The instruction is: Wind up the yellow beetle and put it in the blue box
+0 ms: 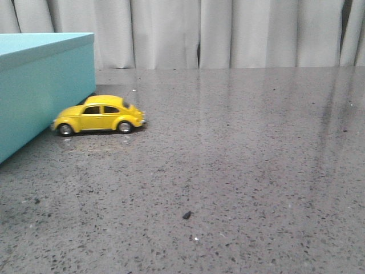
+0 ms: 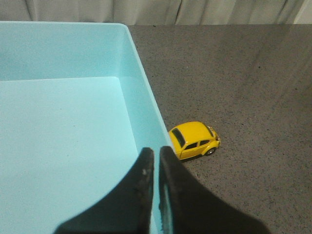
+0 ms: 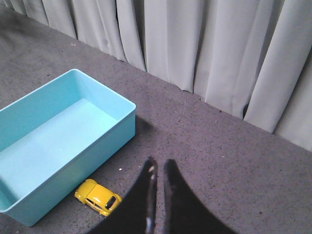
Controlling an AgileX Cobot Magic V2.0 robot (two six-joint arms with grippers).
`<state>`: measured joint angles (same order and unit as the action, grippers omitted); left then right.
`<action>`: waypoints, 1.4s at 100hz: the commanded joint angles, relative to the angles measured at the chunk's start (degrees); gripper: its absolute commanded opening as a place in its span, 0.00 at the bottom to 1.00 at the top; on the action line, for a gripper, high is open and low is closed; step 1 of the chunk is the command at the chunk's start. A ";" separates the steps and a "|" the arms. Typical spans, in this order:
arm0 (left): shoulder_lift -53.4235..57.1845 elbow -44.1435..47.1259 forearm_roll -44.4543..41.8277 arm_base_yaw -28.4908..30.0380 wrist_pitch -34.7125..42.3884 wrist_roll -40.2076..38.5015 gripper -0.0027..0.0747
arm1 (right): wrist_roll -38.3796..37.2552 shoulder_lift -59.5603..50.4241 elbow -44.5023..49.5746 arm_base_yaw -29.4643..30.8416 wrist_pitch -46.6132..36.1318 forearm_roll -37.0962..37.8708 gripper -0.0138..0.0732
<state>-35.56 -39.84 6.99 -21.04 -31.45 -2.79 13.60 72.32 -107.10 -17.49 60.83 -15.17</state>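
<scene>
My left gripper is to go down to the yellow beetle next. It should close on its sides at the doors (image 1: 106, 117) (image 2: 198, 147), under the middle of the roof.
The yellow beetle (image 1: 100, 116) stands on its wheels on the grey table, right beside the long side of the blue box (image 1: 40, 85). The box is open on top and nothing lies in it, as the left wrist view (image 2: 63, 141) and right wrist view (image 3: 53, 141) show. My left gripper (image 2: 157, 152) hovers above the box's rim, shut with nothing in it, the beetle (image 2: 194, 139) just past its tips. High over the table, my right gripper (image 3: 158, 165) is shut on nothing, with the beetle (image 3: 98, 197) below and off to one side. Neither gripper appears in the front view.
A small dark crumb (image 1: 186, 215) lies on the speckled table (image 1: 245, 171) toward the front. Pale curtains (image 1: 228, 31) close off the far edge. No lid shows in any view.
</scene>
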 commanded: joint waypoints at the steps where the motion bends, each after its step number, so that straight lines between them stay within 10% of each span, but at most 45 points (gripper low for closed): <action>1: -0.36 -1.51 0.26 -0.48 4.45 -0.15 0.01 | 0.89 -2.95 -1.25 0.03 -4.41 -0.13 0.11; 77: -14.59 -21.91 2.37 -0.48 -6.28 15.34 0.02 | 1.51 -25.67 22.12 0.03 -9.89 -0.78 0.11; 106: -31.58 -38.98 6.09 -0.48 -23.40 29.43 0.43 | 1.51 -29.52 27.46 0.03 -10.11 -1.81 0.11; 140: -45.15 -47.92 4.20 -8.56 -35.54 54.31 0.47 | 1.51 -29.76 28.82 0.03 -9.58 -2.04 0.11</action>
<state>-80.17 -85.00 11.24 -26.86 -67.21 44.52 14.69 42.56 -77.38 -17.49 55.70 -16.22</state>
